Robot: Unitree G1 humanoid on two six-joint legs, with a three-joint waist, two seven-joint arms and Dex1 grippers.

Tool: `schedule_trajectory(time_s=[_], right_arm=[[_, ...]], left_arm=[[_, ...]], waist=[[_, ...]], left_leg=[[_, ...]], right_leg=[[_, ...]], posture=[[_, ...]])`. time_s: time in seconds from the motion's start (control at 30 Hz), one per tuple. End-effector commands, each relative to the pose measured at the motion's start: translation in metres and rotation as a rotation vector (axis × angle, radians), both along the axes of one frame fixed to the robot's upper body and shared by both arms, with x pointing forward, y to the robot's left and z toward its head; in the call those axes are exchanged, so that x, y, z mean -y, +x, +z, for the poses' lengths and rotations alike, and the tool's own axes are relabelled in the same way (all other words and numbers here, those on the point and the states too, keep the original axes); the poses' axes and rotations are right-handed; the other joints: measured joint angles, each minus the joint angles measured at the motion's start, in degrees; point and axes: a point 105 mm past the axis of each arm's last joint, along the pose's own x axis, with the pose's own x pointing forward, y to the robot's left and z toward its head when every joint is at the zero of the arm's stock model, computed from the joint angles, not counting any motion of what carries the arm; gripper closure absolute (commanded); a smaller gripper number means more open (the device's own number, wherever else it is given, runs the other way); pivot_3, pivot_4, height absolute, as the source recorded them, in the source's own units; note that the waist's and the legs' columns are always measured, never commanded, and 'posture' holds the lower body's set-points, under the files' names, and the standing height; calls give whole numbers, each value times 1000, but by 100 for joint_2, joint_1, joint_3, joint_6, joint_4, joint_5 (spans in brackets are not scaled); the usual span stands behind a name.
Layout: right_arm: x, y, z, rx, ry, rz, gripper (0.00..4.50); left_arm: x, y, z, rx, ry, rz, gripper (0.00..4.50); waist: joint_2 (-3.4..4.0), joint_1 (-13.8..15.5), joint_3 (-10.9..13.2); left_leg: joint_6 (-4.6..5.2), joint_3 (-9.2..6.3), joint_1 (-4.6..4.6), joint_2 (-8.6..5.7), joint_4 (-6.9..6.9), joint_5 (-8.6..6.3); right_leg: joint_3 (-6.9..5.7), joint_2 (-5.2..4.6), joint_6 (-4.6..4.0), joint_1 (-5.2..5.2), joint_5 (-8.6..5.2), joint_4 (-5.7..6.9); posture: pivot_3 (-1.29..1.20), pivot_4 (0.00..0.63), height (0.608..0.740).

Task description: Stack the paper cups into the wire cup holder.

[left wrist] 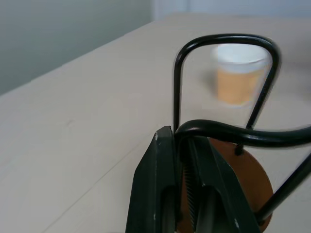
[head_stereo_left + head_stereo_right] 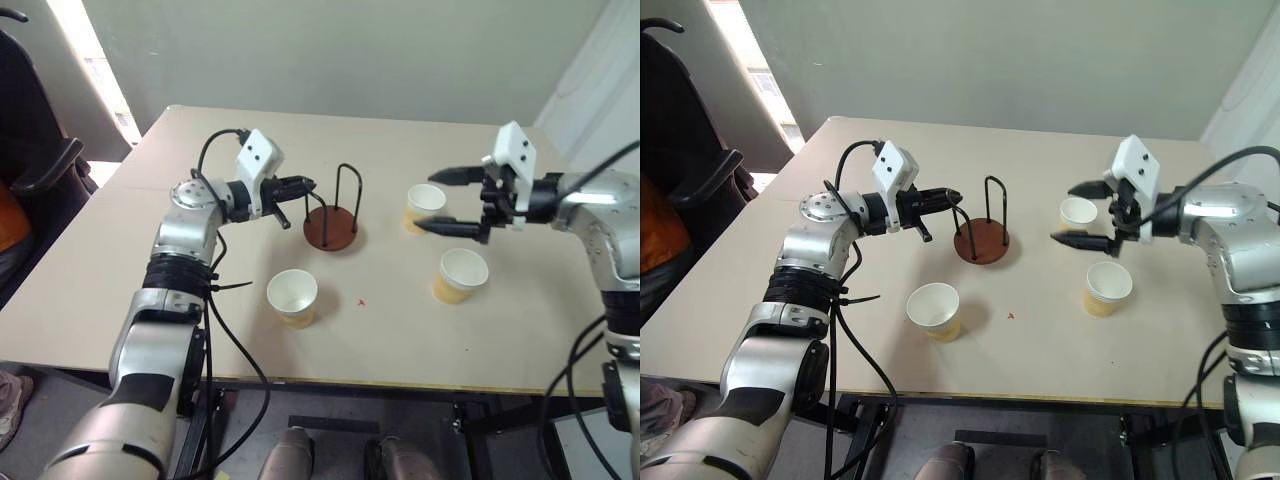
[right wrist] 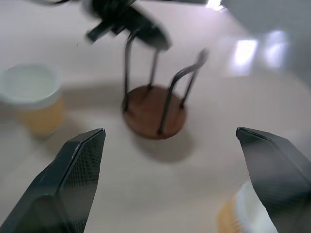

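Observation:
The robot's right gripper will close on the near side of the paper cup's rim [image 2: 464,286], taking the front cup of the pair beside this gripper.
The wire cup holder [image 2: 330,228], a reddish-brown disc with two upright black wire loops, is held just above the middle of the table. My left gripper [image 2: 303,187] is shut on the top of the loop nearest it [image 1: 214,130], seen up close in the left wrist view. Three tan paper cups stand upright on the table: one near the front [image 2: 292,296], one right of the holder [image 2: 424,205], one further front on the right [image 2: 463,273]. My right gripper [image 2: 437,199] hovers open and empty beside the far right cup, pointing toward the holder [image 3: 154,111].
The beige table [image 2: 120,270] has its front edge close to me and a small red mark [image 2: 361,300] near the middle. A dark chair [image 2: 40,160] stands off the table's left side. A grey wall rises behind.

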Motion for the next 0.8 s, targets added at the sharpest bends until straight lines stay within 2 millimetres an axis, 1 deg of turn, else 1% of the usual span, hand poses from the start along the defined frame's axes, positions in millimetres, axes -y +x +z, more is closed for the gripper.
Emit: schedule_trajectory(time_s=[0.03,0.1,0.13,0.23,0.3,0.33,0.4,0.6,0.8], right_arm=[[-7,-30,-4,-64,-50,149,0],[-4,-33,-15,-86,-104,148,0],[-3,-33,-17,-90,-114,143,0],[-2,-32,-18,-90,-120,127,0],[-3,-32,-18,-89,-116,124,0],[-3,-33,-17,-90,-114,125,0],[-3,-34,-17,-91,-112,125,0],[-4,-34,-16,-86,-102,107,0],[-2,-34,-18,-92,-105,85,0]], left_arm=[[32,-34,10,17,37,-186,4461],[44,-46,3,-9,29,-235,4461],[48,-51,-1,-32,19,-252,4461],[59,-65,-18,-90,24,-309,4461],[62,-71,-28,-115,39,-325,4461],[63,-73,-33,-128,45,-330,4461],[63,-76,-43,-147,62,-333,4461],[68,-75,-65,-166,107,-320,4461],[70,-77,-73,-172,126,-316,4461]], waist=[[0,0,0],[0,-1,0],[0,-1,0],[-2,-6,1],[-4,-13,2],[-4,-18,2],[-4,-35,2],[-4,-38,2],[-4,-37,2]], left_leg=[[0,18,-2,-5,2,0],[2,57,3,-7,6,-1],[3,64,7,-6,7,-2],[17,69,24,2,16,-7],[50,78,49,9,13,-14],[81,86,54,6,13,-26],[112,93,66,-3,14,-39],[136,93,69,-12,20,-34],[140,93,70,-11,15,-35]], right_leg=[[0,-2,4,0,-2,-2],[12,-5,14,1,-5,3],[18,-5,19,2,-2,3],[45,-6,38,8,11,7],[102,-1,56,12,22,10],[113,-1,64,15,27,8],[138,-4,77,20,34,3],[158,-14,82,23,36,-4],[161,-16,81,23,36,-3]], posture=[[0,150,740],[0,150,740],[0,150,740],[0,150,740],[0,150,740],[0,150,740],[0,150,740],[0,150,740],[0,150,740]])
